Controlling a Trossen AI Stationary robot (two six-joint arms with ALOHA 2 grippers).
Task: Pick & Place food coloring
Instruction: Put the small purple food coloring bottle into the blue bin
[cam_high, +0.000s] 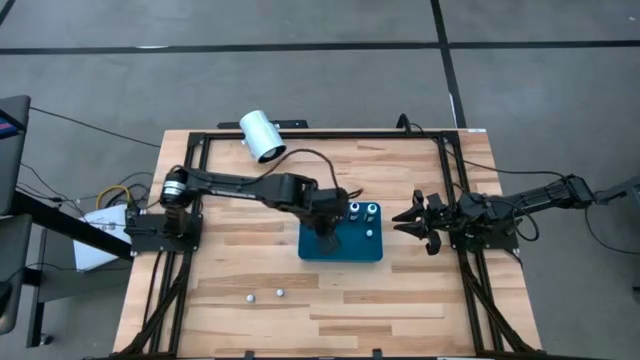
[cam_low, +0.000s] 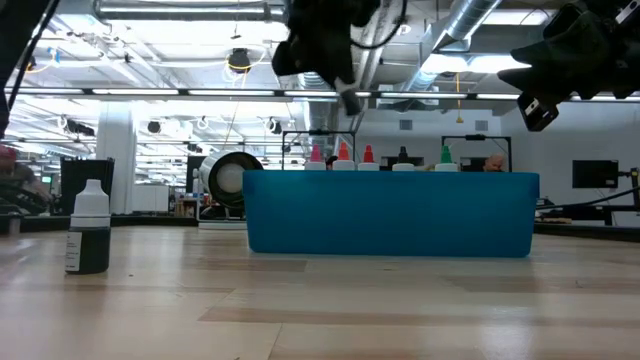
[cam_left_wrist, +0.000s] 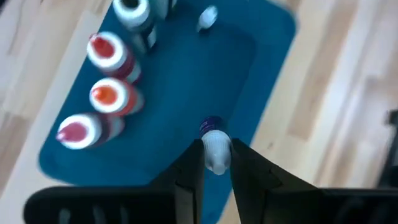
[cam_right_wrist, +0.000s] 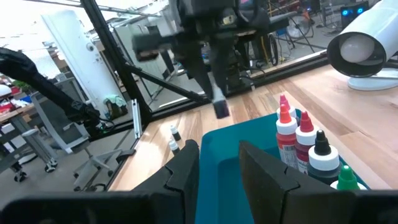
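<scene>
Next, I release the tiny food coloring bottle with my left gripper on the blue tray's bottom near the pink bottle (cam_high: 312, 239) (cam_left_wrist: 150, 169).
My left gripper (cam_high: 327, 232) hangs over the near left part of the blue tray (cam_high: 345, 248), shut on a tiny food coloring bottle (cam_left_wrist: 216, 149) with a white cap and a blue-violet body. Several more food coloring bottles (cam_left_wrist: 106, 96) stand upright in the tray's far part, with red, orange, dark and green tops (cam_low: 343, 153). Two small bottles (cam_high: 265, 295) stand on the table near its front edge. My right gripper (cam_high: 412, 222) waits open at the tray's right side, touching nothing. My left gripper pinches the small bottle between its two fingers (cam_left_wrist: 194, 163) at its white cap end (cam_left_wrist: 217, 144), coming from above and pointing down. The bottle sticks out below the fingertips (cam_right_wrist: 219, 107), lifted clear above the tray floor (cam_left_wrist: 186, 81).
A large white cylinder (cam_high: 262, 135) lies at the table's far edge, left of centre. A dark bottle with a white cap (cam_low: 88, 230) stands on the bare wood left of the tray. A black frame (cam_high: 300, 137) runs round the table; open wood lies in front of the tray.
</scene>
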